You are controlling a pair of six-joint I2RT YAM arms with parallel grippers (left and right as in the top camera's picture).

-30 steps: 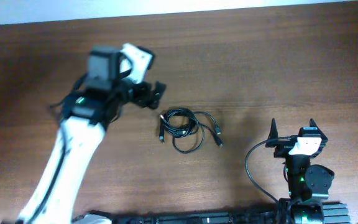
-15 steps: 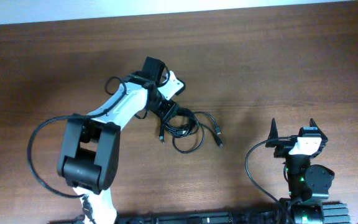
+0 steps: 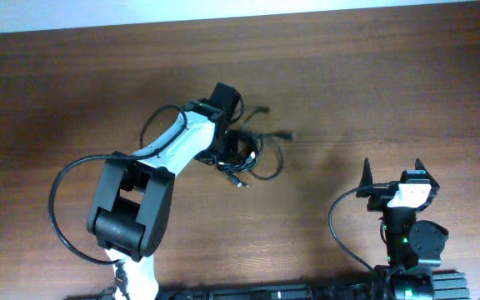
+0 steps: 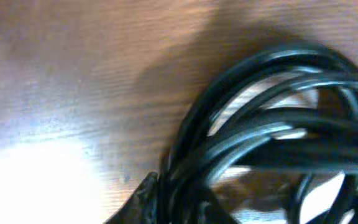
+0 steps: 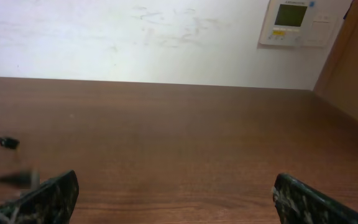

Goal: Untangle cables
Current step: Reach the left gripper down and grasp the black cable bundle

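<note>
Several looped strands of cable are pinched together by my left gripper alone, so I will put the bundle down and grip opposite sides of the bundle point(image 3: 258, 150) with both of my grippers.
The cables point(image 3: 255, 157) are thin black cords bunched in loops at the table's middle, with one plug end point(image 3: 287, 135) sticking out to the right. My left gripper point(image 3: 233, 152) is down on the bundle's left side and shut on the cables. In the left wrist view the strands point(image 4: 278, 118) fill the right half, pinched between two dark fingertips at the bottom edge; the left half shows bare table. My right gripper point(image 3: 390, 179) rests near the front right, open and empty, its fingertips point(image 5: 55, 193) wide apart. A cable plug point(image 5: 8, 142) shows far left in the right wrist view.
The brown wooden table point(image 3: 407, 92) spreads all round the bundle. The left arm's own thick black wire point(image 3: 57, 208) loops beside its base. A white wall with a small control panel point(image 5: 291, 22) stands beyond the far edge.
The left arm swung in from the left onto the bundle and its jaws narrowed on the cords. The bundle has shifted toward the far edge with it. The right arm has not moved.
</note>
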